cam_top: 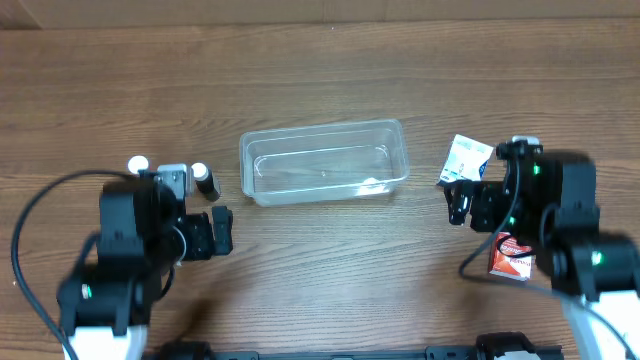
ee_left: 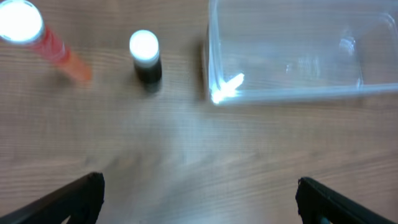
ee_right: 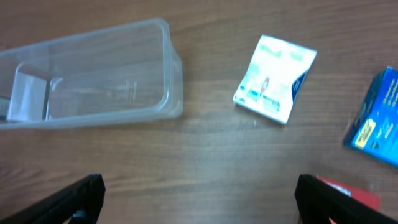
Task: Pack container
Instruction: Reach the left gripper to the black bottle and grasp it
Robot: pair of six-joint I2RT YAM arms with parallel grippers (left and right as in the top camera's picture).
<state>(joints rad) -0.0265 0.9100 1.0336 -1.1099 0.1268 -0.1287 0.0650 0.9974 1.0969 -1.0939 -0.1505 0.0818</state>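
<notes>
I need to next move my left gripper to the dark bottle that stands beside the clear plastic container, and I need to close it on the bottle's dark body, just below the white cap (cam_top: 199, 170) (ee_left: 144, 45).
The clear plastic container (cam_top: 246, 170) sits empty at the table's centre. It also shows in the left wrist view (ee_left: 298, 94) and the right wrist view (ee_right: 173, 81). My left gripper (cam_top: 222, 232) is open and empty, in front of the container's left end (ee_left: 199, 200). My right gripper (cam_top: 458, 203) is open and empty, to the right of the container (ee_right: 199, 199). A dark bottle with a white cap (cam_top: 205, 181) (ee_left: 147, 60) and an orange-red bottle with a white cap (cam_top: 138, 165) (ee_left: 43, 40) stand left of the container.
A white and blue packet (cam_top: 468, 158) (ee_right: 275, 78) lies right of the container. A blue box (ee_right: 376, 121) and a red box (cam_top: 512, 258) (ee_right: 351, 194) lie further right near the right arm. Cables trail at both front corners.
</notes>
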